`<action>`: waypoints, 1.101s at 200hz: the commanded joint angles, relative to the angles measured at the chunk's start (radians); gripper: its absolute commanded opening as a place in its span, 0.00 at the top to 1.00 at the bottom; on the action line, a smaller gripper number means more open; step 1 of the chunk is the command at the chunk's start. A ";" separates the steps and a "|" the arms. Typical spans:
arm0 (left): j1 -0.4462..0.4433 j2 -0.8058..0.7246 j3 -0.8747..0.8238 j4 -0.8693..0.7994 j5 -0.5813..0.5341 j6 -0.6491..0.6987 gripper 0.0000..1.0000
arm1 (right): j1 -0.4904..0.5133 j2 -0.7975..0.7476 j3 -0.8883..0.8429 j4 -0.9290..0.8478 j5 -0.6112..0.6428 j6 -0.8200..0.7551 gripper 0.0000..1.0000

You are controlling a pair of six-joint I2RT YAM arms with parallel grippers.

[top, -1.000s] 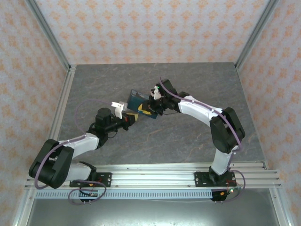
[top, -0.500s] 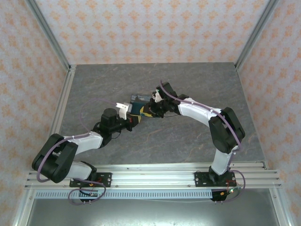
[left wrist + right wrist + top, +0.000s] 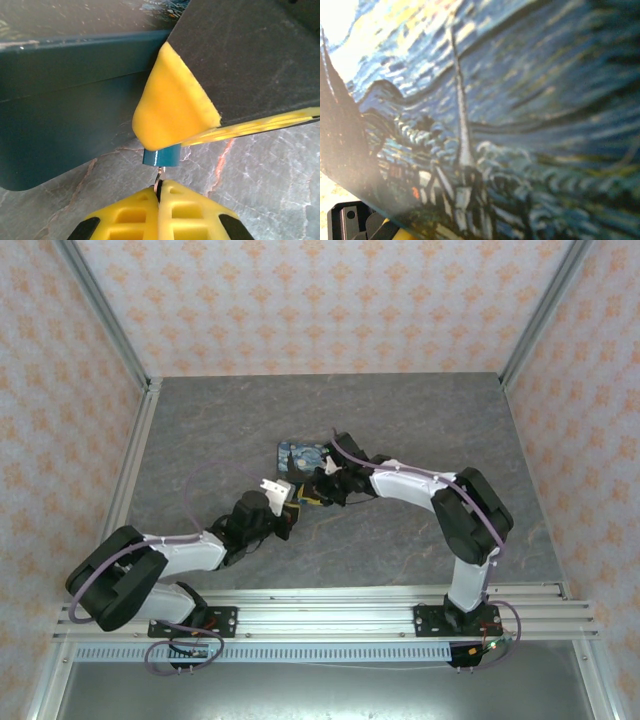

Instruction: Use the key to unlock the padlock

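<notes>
The key reaches from my shut left gripper into the bottom of the padlock, so next my left gripper should turn while it holds the key [image 3: 161, 169], and only then open to take a fresh hold for another turn.
In the left wrist view my left gripper [image 3: 160, 184] is shut on the thin metal key [image 3: 159, 175], whose tip meets the underside of the tiny teal padlock [image 3: 161, 155]. The padlock pokes out from under a yellow pad [image 3: 170, 112] of the right gripper, which is closed on its upper part. From above, the left gripper [image 3: 288, 502] and right gripper [image 3: 316, 492] meet tip to tip just in front of the painted box.
The starry-night painted box [image 3: 300, 453] lies right behind both grippers; its dark teal side [image 3: 65, 125] stands close to the left of the padlock, and its painted face [image 3: 510, 125] blocks the right wrist view. Grey stone tabletop [image 3: 420, 420] lies all around.
Both grippers have shifted toward the near side of the table, the left one also to the right. The box now looks lower and flatter than a second ago.
</notes>
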 commanded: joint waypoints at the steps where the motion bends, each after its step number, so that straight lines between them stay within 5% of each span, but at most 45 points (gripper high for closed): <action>1: -0.062 -0.024 0.002 0.003 -0.029 0.078 1.00 | 0.034 0.019 -0.001 0.109 -0.095 0.079 1.00; 137: -0.419 0.088 0.090 -0.124 -0.553 0.453 1.00 | 0.030 0.069 0.031 -0.033 -0.149 0.114 1.00; 159: -0.416 0.059 0.089 -0.140 -0.549 0.398 1.00 | 0.027 0.058 0.039 -0.074 -0.123 0.080 1.00; 181: -0.383 -0.009 0.068 -0.153 -0.457 0.294 0.67 | 0.018 0.038 0.045 -0.108 -0.088 0.049 1.00; 220: -0.212 -0.234 -0.055 -0.127 -0.212 0.077 0.50 | -0.013 0.014 0.027 -0.110 -0.080 0.034 1.00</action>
